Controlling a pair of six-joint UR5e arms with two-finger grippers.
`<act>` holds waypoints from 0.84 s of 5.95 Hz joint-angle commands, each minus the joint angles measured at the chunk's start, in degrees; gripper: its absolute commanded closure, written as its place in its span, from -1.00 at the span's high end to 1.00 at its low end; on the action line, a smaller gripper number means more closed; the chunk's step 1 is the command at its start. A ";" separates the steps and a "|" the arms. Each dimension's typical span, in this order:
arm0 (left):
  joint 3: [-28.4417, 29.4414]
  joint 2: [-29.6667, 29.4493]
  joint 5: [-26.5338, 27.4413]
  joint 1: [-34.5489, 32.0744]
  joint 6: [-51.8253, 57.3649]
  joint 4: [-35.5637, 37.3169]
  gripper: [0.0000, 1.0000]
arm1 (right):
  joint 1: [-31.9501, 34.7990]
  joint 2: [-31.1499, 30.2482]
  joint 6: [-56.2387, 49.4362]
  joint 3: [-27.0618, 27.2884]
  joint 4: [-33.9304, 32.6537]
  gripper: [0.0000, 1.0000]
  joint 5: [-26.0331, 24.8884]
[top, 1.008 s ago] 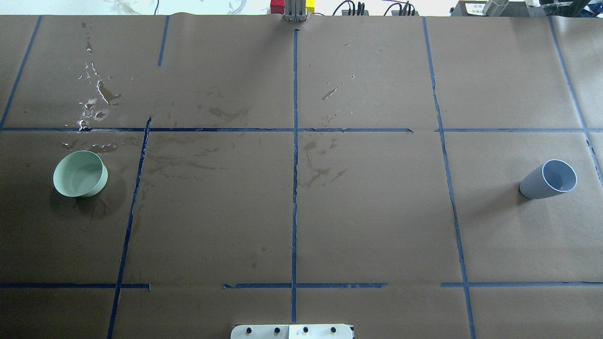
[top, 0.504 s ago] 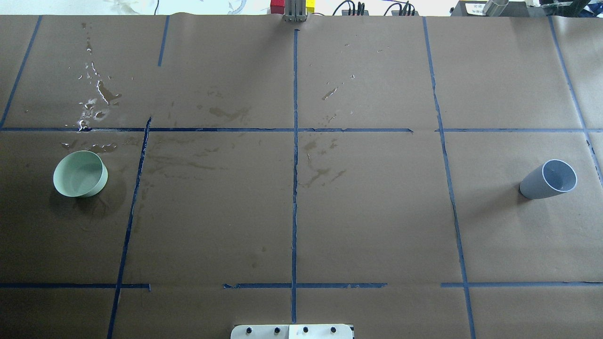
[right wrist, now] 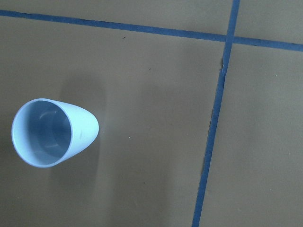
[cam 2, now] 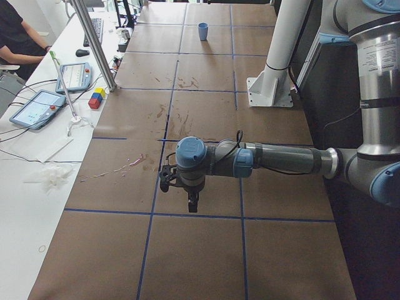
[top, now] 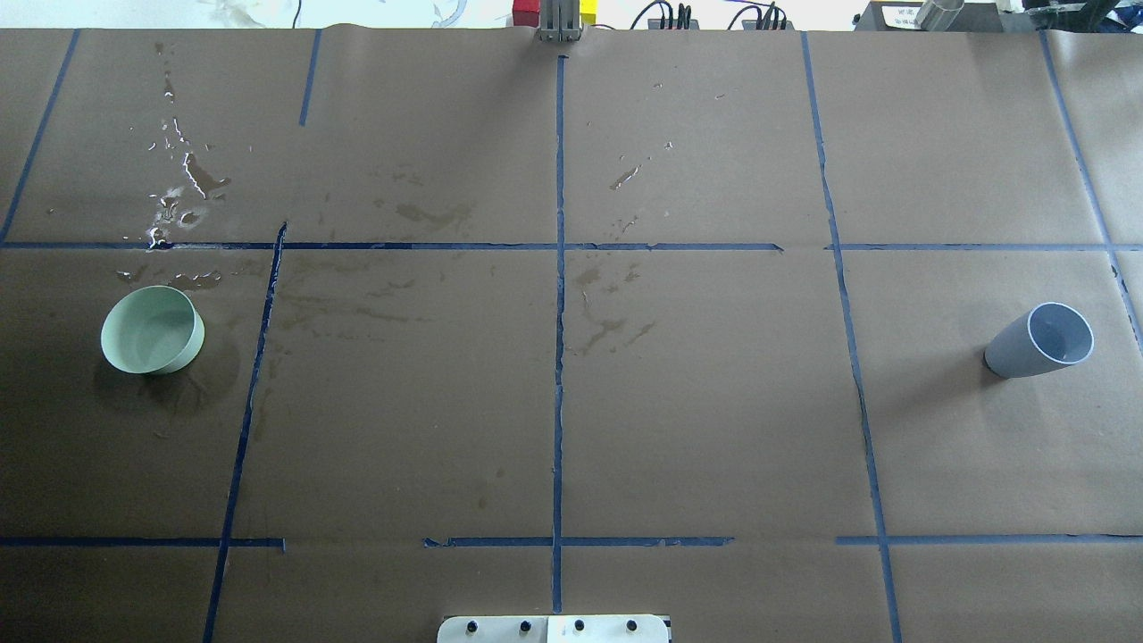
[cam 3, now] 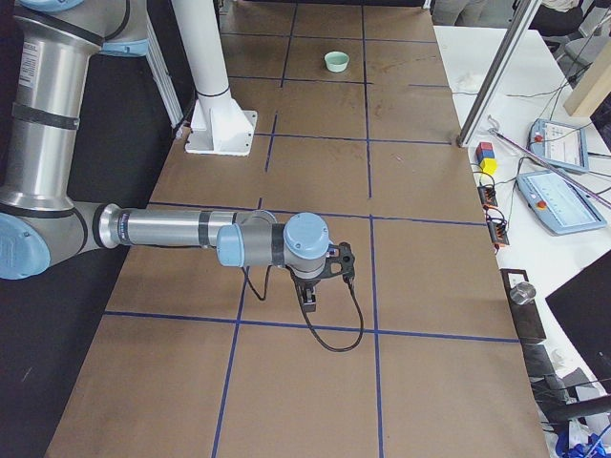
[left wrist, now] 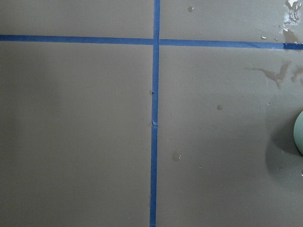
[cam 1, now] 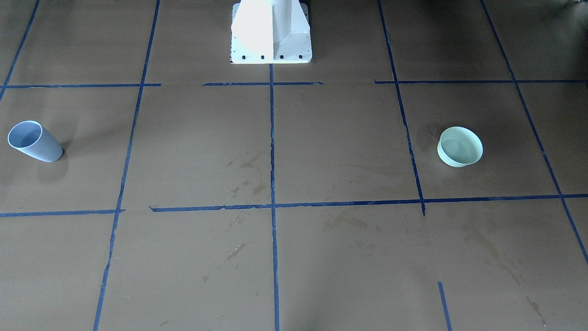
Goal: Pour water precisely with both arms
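Observation:
My left gripper needs to grip the pale green bowl's rim [cam 1: 478,138] [left wrist: 297,135] on the side that faces away from the blue-grey cup.
A blue-grey cup [top: 1040,341] stands upright at the table's right side, also seen in the front view [cam 1: 33,140] and the right wrist view [right wrist: 49,132]. A pale green bowl [top: 152,329] sits at the left side [cam 1: 460,146], and its edge shows in the left wrist view [left wrist: 299,133]. I cannot tell whether either one holds water. Both arms show only in the side views. The left gripper [cam 2: 191,202] hangs above the table near the bowl, and the right gripper [cam 3: 310,296] hangs near the cup. I cannot tell if they are open or shut.
Spilled water [top: 183,192] glistens on the brown paper beyond the bowl. The white pedestal [cam 1: 271,32] stands at the robot's edge. Along the far edge are a metal post [cam 2: 94,44], coloured blocks [cam 2: 95,99] and tablets [cam 2: 37,106]. A person [cam 2: 15,31] sits there.

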 commanded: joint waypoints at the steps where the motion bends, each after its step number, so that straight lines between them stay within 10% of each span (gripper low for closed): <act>1: -0.98 -0.03 -0.51 0.98 -0.31 -0.37 1.00 | -0.12 -0.03 0.10 -0.68 0.81 1.00 0.10; 5: 1.04 -0.82 -0.60 14.49 -21.97 -15.79 1.00 | -0.21 0.06 0.54 -2.26 1.08 1.00 0.27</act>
